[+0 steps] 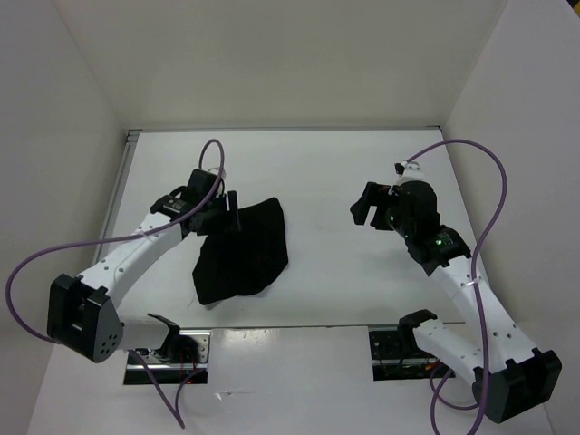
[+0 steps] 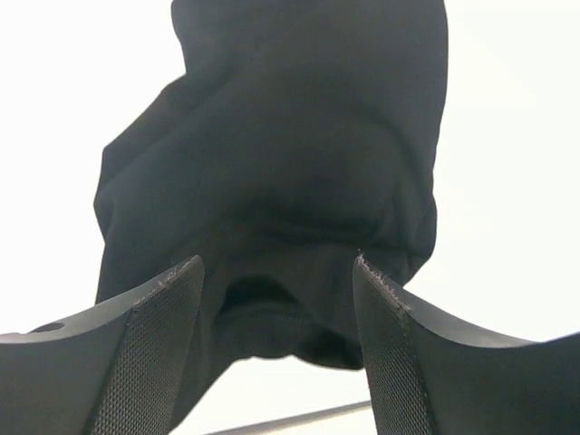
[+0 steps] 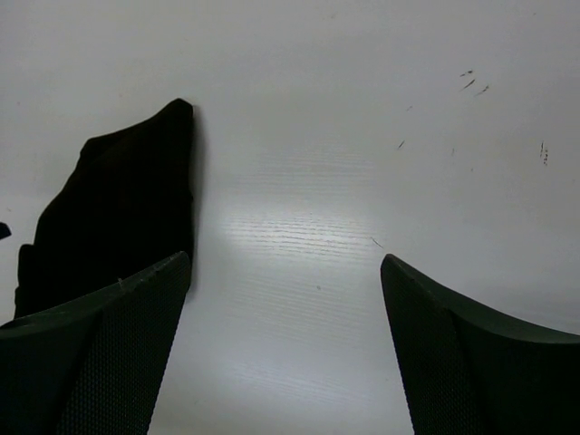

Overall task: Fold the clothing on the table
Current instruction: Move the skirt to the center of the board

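Note:
I need to move my right gripper to the black clothing next and close it on the middle of its edge (image 1: 285, 235) (image 3: 190, 210) farthest from my left gripper.
The clothing (image 1: 245, 254) is a black, partly folded heap lying left of centre on the white table (image 1: 326, 172). My left gripper (image 1: 230, 214) hovers at its upper left edge and is open. In the left wrist view the clothing (image 2: 290, 163) fills the space ahead of my left gripper (image 2: 276, 263), with a bunched hem showing between the spread fingers and nothing pinched. My right gripper (image 1: 366, 207) is open over bare table, well to the right of the clothing. The right wrist view shows my right gripper (image 3: 285, 258) with only tabletop between its fingers and a corner of the clothing (image 3: 118, 208) to the left.
White walls close in the table on the left, back and right. A metal strip (image 1: 120, 186) runs along the table's left edge. The two arm bases (image 1: 168, 349) (image 1: 408, 349) sit at the near edge, and purple cables (image 1: 494, 195) loop above both arms.

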